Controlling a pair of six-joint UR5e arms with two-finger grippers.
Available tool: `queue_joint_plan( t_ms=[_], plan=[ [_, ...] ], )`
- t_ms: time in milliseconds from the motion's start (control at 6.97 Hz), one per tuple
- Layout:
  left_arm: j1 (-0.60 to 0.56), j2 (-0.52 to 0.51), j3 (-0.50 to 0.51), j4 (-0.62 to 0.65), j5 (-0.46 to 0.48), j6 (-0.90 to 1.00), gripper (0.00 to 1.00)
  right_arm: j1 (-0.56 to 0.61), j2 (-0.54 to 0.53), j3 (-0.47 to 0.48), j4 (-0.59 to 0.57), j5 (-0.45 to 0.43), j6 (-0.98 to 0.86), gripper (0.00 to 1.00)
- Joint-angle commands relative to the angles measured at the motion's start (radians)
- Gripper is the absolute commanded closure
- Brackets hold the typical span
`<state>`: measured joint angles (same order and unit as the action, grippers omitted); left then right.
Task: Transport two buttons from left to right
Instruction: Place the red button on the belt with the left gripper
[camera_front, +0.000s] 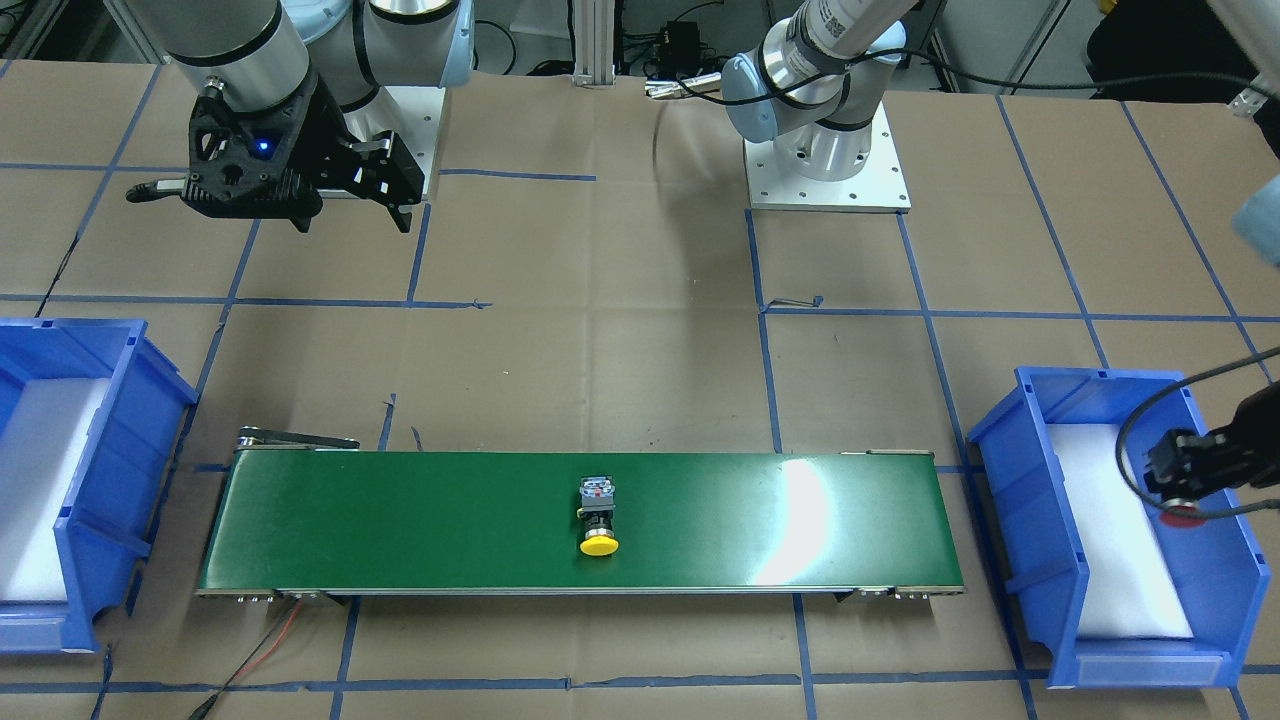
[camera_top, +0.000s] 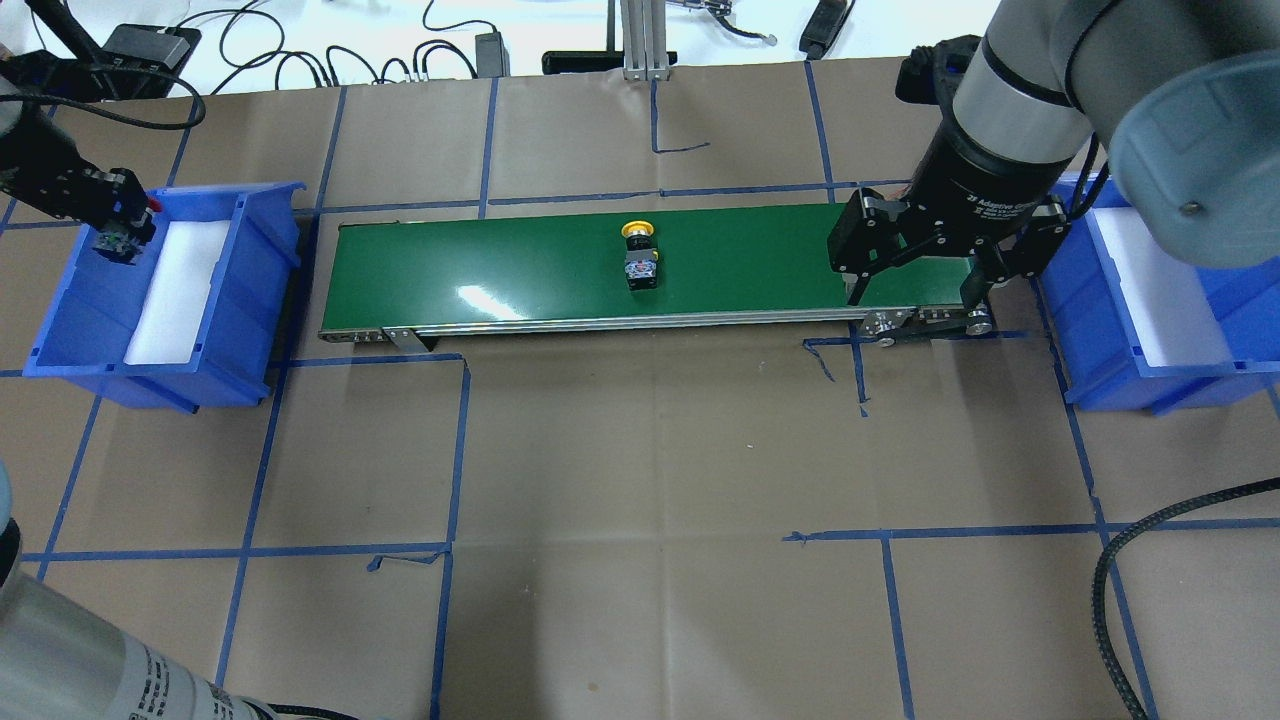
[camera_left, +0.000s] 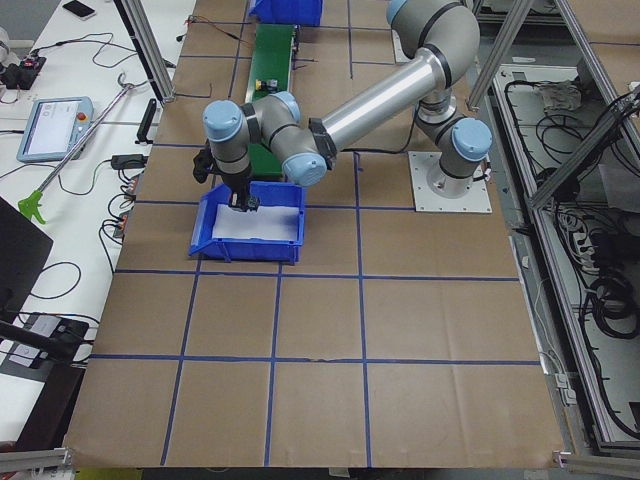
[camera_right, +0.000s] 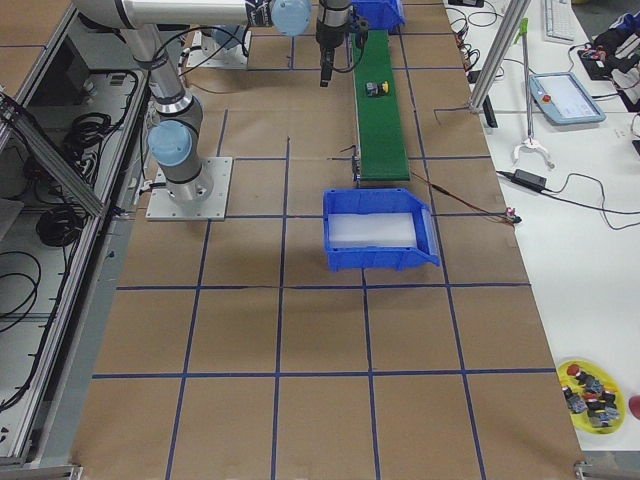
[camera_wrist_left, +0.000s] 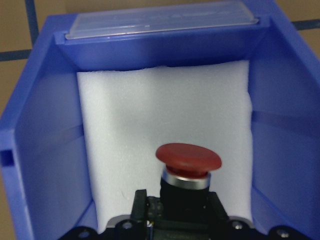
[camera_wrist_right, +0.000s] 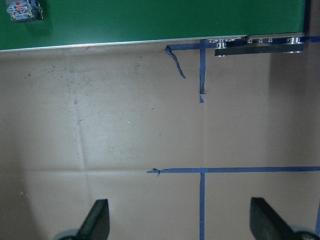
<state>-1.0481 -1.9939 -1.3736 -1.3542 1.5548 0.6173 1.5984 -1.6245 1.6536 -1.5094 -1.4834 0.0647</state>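
The robot's left gripper needs to release the red button on the bright shiny patch of the green conveyor belt (camera_front: 807, 523).
My left gripper (camera_top: 128, 222) is shut on the red button (camera_wrist_left: 188, 161) and holds it above the white foam inside the left blue bin (camera_top: 85, 300). The front view shows the red cap (camera_front: 1183, 517) just under the gripper (camera_front: 1190, 478). The yellow button (camera_top: 639, 255) lies on its side in the middle of the green conveyor belt (camera_top: 480, 270); it also shows in the front view (camera_front: 598, 518). My right gripper (camera_top: 918, 292) is open and empty, above the table by the belt's right end, apart from the yellow button. Its fingertips (camera_wrist_right: 99, 220) hang over bare cardboard.
A second blue bin (camera_top: 1110, 350) with white foam stands past the belt's right end, under my right arm. The table is brown cardboard with blue tape lines. A yellow plate (camera_right: 592, 391) with several spare buttons sits on a far corner.
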Motion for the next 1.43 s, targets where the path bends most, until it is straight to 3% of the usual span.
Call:
queue_joint_plan(
  t_ms=[0, 287, 717, 1291],
  plan=[
    [-0.006, 0.041, 0.060, -0.123, 0.010, -0.040, 0.81, 0.000, 0.002, 0.000, 0.000, -0.002, 0.000, 0.00],
    [-0.045, 0.035, 0.057, -0.123, 0.004, -0.162, 0.81, 0.000, 0.003, 0.002, -0.005, 0.002, 0.003, 0.00],
    [-0.272, 0.044, 0.036, -0.112, 0.007, -0.454, 0.81, 0.000, 0.006, 0.002, -0.021, -0.002, 0.001, 0.00],
    [-0.458, -0.009, 0.008, -0.085, -0.002, -0.723, 0.81, -0.002, 0.103, -0.044, -0.037, 0.003, 0.003, 0.00]
  ],
)
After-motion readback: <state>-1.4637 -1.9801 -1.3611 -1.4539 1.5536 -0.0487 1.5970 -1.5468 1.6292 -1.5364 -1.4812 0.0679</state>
